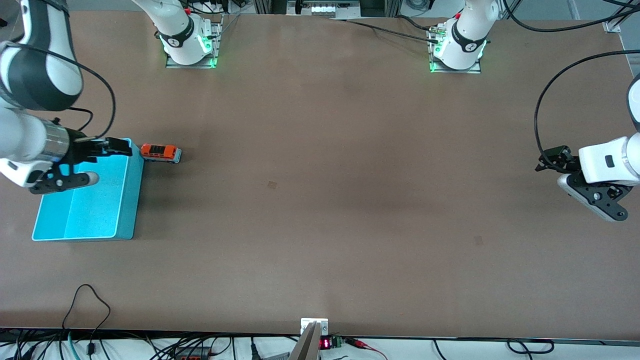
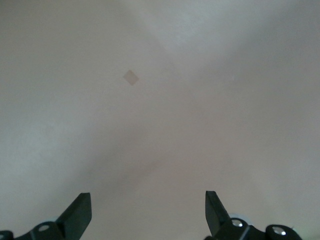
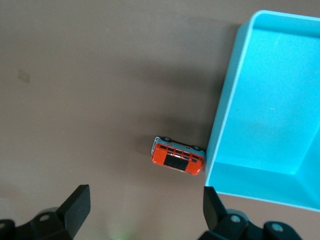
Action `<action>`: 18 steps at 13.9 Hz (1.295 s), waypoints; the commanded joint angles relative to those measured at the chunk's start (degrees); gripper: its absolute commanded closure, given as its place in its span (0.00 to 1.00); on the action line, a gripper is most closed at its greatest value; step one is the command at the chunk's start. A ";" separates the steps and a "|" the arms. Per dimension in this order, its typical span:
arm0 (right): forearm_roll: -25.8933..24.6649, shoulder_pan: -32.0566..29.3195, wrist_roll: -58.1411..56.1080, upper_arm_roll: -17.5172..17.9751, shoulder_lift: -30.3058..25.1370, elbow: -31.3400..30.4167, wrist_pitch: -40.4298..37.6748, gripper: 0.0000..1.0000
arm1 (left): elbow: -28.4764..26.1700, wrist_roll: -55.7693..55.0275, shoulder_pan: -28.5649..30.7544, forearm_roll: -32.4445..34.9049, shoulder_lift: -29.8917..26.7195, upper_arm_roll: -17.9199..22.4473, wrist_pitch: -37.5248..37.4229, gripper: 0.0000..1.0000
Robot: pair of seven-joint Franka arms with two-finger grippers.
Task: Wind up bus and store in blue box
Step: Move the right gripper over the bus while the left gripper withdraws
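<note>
The orange-red bus will get my right gripper closed across its long sides, at the black patch on the bus's roof (image 1: 158, 150) (image 3: 176, 162).
The small orange-red bus (image 1: 160, 152) stands on the brown table, outside the blue box (image 1: 90, 205). It sits against the box's far corner, on the side toward the left arm's end. The box looks empty. My right gripper (image 1: 125, 148) is open and empty, hovering over that far corner of the box. In the right wrist view the bus (image 3: 178, 159) lies just ahead of the open gripper (image 3: 145, 200), touching the box wall (image 3: 220, 125). My left gripper (image 1: 545, 162) waits open and empty above the table at the left arm's end, and its own view (image 2: 148, 207) shows only bare table.
Two small square marks (image 1: 272, 184) (image 1: 478, 240) lie on the table; one shows in the left wrist view (image 2: 131, 77). Cables and a small device (image 1: 314, 332) run along the table's near edge. The arm bases (image 1: 190, 40) (image 1: 457, 47) stand at the back.
</note>
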 commanded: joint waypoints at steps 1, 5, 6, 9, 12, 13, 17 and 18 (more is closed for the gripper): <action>0.62 -0.11 -5.48 0.93 -3.95 -7.82 4.09 0.00 | 0.59 -12.62 0.23 0.38 -2.34 -1.81 -2.27 0.00; 0.18 -5.01 -22.08 5.05 -10.54 -22.94 13.31 0.00 | 0.77 -27.67 0.41 0.20 -3.40 -2.26 -4.13 0.00; 0.18 -6.77 -25.68 6.11 -10.99 -25.05 14.55 0.00 | 0.59 -29.44 0.58 0.28 -4.79 -2.00 -4.22 0.00; -0.35 -8.63 -37.91 7.35 -11.25 -29.80 19.81 0.00 | -0.11 -30.33 1.98 0.29 -7.69 -1.29 -5.97 0.00; -2.11 -8.64 -44.25 7.35 -11.69 -37.18 31.05 0.00 | -0.55 -41.53 1.20 1.16 -9.82 -2.87 -8.16 0.00; -2.11 -8.72 -45.40 7.35 -11.69 -38.68 33.61 0.00 | -0.29 -41.67 1.29 1.08 -9.91 -3.13 -8.17 0.00; -4.21 -8.81 -51.81 7.35 -11.34 -43.34 41.70 0.00 | 0.24 -40.88 0.94 0.11 -8.94 -3.05 -7.64 0.00; -4.92 -8.81 -53.30 7.35 -11.34 -45.53 44.85 0.00 | 0.24 -41.93 0.93 0.20 -9.03 -3.22 -7.82 0.00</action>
